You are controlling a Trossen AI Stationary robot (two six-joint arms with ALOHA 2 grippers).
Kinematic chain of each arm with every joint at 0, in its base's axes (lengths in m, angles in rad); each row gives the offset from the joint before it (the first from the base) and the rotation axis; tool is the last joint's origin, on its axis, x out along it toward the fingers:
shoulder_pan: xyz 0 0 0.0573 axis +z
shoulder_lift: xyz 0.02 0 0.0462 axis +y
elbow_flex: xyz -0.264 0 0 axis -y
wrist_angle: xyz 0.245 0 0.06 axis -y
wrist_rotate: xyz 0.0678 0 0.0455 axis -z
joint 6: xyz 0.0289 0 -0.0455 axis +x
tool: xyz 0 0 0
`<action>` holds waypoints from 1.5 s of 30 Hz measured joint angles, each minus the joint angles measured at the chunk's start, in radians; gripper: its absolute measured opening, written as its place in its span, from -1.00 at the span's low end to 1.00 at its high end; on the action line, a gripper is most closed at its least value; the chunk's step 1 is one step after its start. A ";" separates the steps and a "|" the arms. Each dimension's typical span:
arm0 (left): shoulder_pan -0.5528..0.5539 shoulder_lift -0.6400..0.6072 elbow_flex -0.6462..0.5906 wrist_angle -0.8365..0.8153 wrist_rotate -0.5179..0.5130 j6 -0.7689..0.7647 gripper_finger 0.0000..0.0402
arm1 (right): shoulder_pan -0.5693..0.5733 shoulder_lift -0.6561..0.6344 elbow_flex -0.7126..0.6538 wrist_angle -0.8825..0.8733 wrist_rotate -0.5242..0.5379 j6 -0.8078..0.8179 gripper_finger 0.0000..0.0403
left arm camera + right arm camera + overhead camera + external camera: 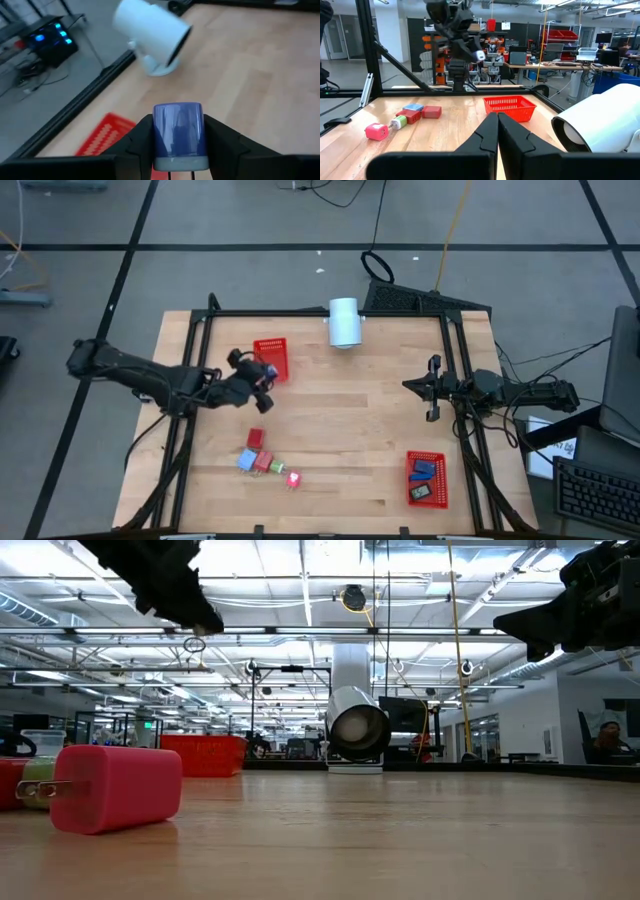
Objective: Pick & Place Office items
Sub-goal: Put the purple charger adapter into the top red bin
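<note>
Next, my left gripper lets go of the dark blue item inside the far red mesh basket (pixel 272 362) (pixel 120 154) near the white cylinder.
My left gripper (pixel 264 374) hangs above the table just in front of the far-left red mesh basket (pixel 272 358), shut on a dark blue office item (pixel 178 131). The right wrist view shows the same item (pixel 479 56) high over the table. More office items lie near the front left: a red piece (pixel 256 438), a light blue one (pixel 246 460), another red one (pixel 263 464) and a pink-red one (pixel 293 478). My right gripper (pixel 432 390) waits shut at the table's right side, above the wood. My left gripper pinches the dark blue item by two opposite sides (pixel 156 135), one finger (pixel 139 145) on each. The fingers slant down from the table's left. The item is lifted clear of the table, its rounded end sticking out past the fingertips.
A white cylinder (pixel 345 322) lies on its stand at the far edge, middle. A second red mesh basket (pixel 425 478) at the front right holds a blue and a black piece. A black frame rail runs along the table's edges. Bare wood fills the middle.
</note>
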 joint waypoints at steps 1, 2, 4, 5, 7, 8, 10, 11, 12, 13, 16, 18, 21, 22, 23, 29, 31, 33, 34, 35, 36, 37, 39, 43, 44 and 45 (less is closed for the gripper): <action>0.017 -0.004 0.000 -0.017 0.000 -0.001 -0.33 | 0.000 0.000 0.000 0.000 0.000 0.000 -1.00; 0.035 -0.007 0.000 -0.034 0.000 -0.002 -0.33 | 0.000 0.000 0.000 0.000 0.000 0.000 -1.00; 0.074 -0.007 -0.008 -0.038 0.000 -0.002 -0.33 | 0.000 0.000 0.000 0.000 0.000 0.000 -1.00; 0.095 -0.007 -0.016 -0.038 0.000 -0.002 -0.33 | 0.000 0.000 0.000 0.000 0.000 0.000 -1.00; 0.142 -0.007 -0.031 -0.040 0.007 -0.003 -0.29 | 0.000 0.000 0.000 0.000 0.000 0.000 -1.00; 0.167 -0.007 -0.039 -0.033 0.014 -0.010 -0.28 | 0.000 0.000 0.000 0.000 0.000 0.000 -1.00; 0.220 -0.007 -0.054 -0.027 0.025 -0.033 -0.27 | 0.000 0.000 0.000 0.000 0.000 0.000 -1.00; 0.245 -0.007 -0.062 -0.027 0.027 -0.050 -0.28 | 0.000 0.000 0.000 0.000 0.000 0.000 -1.00; 0.271 -0.006 -0.070 -0.021 0.028 -0.072 -0.30 | 0.000 0.000 0.000 0.000 0.000 0.000 -1.00; 0.297 -0.004 -0.080 -0.003 0.033 -0.091 -0.32 | 0.000 0.000 0.000 0.000 0.000 0.000 -1.00; 0.378 0.002 -0.111 0.057 0.093 -0.141 -0.33 | 0.000 0.000 0.000 0.000 0.000 0.000 -1.00; 0.427 0.009 -0.137 0.107 0.139 -0.161 -0.33 | 0.000 0.000 0.000 0.000 0.000 0.000 -1.00; 0.485 0.035 -0.174 0.160 0.180 -0.185 -0.28 | 0.000 0.000 0.000 0.000 0.000 0.000 -1.00; 0.500 0.048 -0.185 0.179 0.188 -0.197 -0.26 | 0.000 0.000 0.000 0.000 0.000 0.000 -1.00; 0.513 0.061 -0.193 0.196 0.194 -0.211 -0.25 | 0.000 0.000 0.000 0.000 0.000 0.000 -1.00; 0.542 0.155 -0.208 0.242 0.204 -0.292 -0.33 | 0.000 0.000 0.000 0.000 0.000 0.000 -1.00; 0.542 0.182 -0.208 0.264 0.208 -0.309 -0.33 | 0.000 0.000 0.000 0.000 0.000 0.000 -1.00; 0.541 0.213 -0.208 0.285 0.221 -0.323 -0.32 | 0.000 0.000 0.000 0.000 0.000 0.000 -1.00; 0.541 0.228 -0.208 0.286 0.224 -0.328 -0.30 | 0.000 0.000 0.000 0.000 0.000 0.000 -1.00; 0.541 0.242 -0.208 0.285 0.224 -0.336 -0.27 | 0.000 0.000 0.000 0.000 0.000 0.000 -1.00; 0.541 0.259 -0.208 0.286 0.222 -0.346 -0.24 | 0.000 0.000 0.000 0.000 0.000 0.000 -1.00; 0.541 0.275 -0.208 0.289 0.222 -0.352 -0.21 | 0.000 0.000 0.000 0.000 0.000 0.000 -1.00; 0.541 0.305 -0.208 0.294 0.222 -0.355 -0.19 | 0.000 0.000 0.000 0.000 0.000 0.000 -1.00; 0.540 0.352 -0.208 0.331 0.226 -0.355 -0.25 | 0.000 0.000 0.000 0.000 0.000 0.000 -1.00; 0.540 0.360 -0.208 0.337 0.228 -0.354 -0.28 | 0.000 0.000 0.000 0.000 0.000 0.000 -1.00; 0.540 0.365 -0.208 0.342 0.229 -0.355 -0.31 | 0.000 0.000 0.000 0.000 0.000 0.000 -1.00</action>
